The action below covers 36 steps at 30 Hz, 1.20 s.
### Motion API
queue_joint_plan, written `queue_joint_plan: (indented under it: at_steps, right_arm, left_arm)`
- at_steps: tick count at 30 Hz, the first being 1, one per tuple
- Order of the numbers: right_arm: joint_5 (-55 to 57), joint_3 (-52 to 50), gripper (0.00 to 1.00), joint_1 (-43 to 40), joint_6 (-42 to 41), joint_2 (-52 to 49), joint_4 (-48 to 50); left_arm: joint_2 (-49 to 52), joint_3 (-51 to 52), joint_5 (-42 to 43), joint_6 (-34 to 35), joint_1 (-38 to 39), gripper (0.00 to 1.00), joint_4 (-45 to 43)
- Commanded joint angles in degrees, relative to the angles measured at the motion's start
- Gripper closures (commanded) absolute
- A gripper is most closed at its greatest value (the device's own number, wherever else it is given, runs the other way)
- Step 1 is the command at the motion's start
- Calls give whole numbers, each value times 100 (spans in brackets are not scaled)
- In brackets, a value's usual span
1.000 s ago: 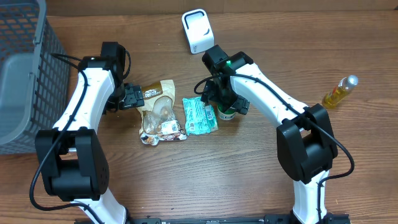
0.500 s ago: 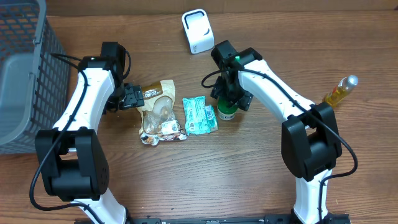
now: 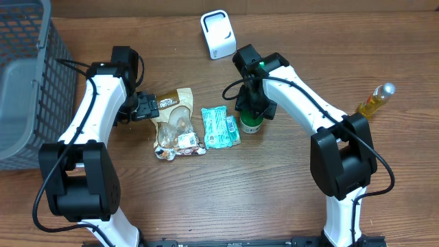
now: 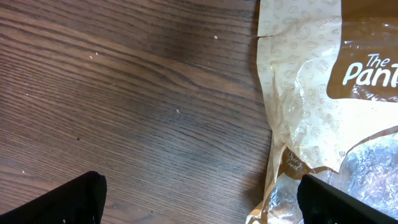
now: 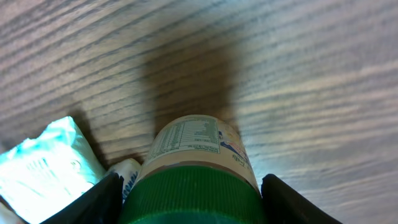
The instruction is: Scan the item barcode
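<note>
My right gripper needs to move the jar clear, as it stands tight against the end of the teal packet, then open and close around the green lid [image 5: 194, 193] with more room.
A small jar [image 3: 250, 125] with a green lid [image 5: 189, 193] and a beige label stands upright on the table, right of a teal packet [image 3: 219, 127]. My right gripper [image 3: 251, 116] is over it, and in the right wrist view its black fingers [image 5: 93, 202] press against both sides of the lid. A tan snack bag [image 3: 175, 123] lies left of the packet. My left gripper [image 3: 153, 107] hovers open at the bag's upper left edge. Its fingertips [image 4: 68, 202] are wide apart over bare wood, the right one over the bag's edge [image 4: 311, 93]. The white scanner [image 3: 217, 34] stands at the back.
A grey wire basket [image 3: 27, 82] fills the far left. A yellow bottle [image 3: 375, 101] lies at the right edge of the table. The teal packet [image 5: 37, 168] lies close to the jar's left side in the right wrist view.
My right gripper has shifted right over the jar, and its fingers have narrowed onto the green lid. The left arm has not moved.
</note>
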State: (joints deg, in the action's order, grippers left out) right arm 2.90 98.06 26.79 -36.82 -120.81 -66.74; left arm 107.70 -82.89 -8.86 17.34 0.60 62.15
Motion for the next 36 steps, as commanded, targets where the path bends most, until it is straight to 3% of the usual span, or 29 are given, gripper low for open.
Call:
queue_joint_plan:
  at_steps: [1, 5, 12, 15, 17, 18, 23, 33, 36]
  right_arm:
    - [321, -24, 39, -11, 1381, 15, 116]
    - [555, -24, 38, -48, 2118, 15, 168]
    - [651, -24, 31, -144, 2210, 15, 337]
    - [586, -24, 19, -146, 2164, 15, 308]
    - [317, -24, 0, -146, 2135, 15, 160]
    - [212, -24, 0, -146, 2013, 15, 83]
    - [105, -24, 6, -146, 1276, 15, -149]
    - [227, -24, 27, -146, 1458, 15, 243]
    - [546, -24, 28, -146, 1458, 15, 214]
  left_arm:
    - [39, -85, -55, -107, -15, 0, -4]
    - [39, -85, -55, -107, -15, 0, -4]
    - [39, -85, -55, -107, -15, 1, -7]
    - [39, -85, -55, -107, -15, 0, -7]
    - [39, -85, -55, -107, -15, 0, -7]
    - [39, -85, -55, -107, -15, 0, -9]
    - [39, -83, -55, -107, -15, 0, -7]
    - [39, -85, -55, -107, -15, 1, -7]
    - [39, -85, -55, -107, -15, 0, -7]
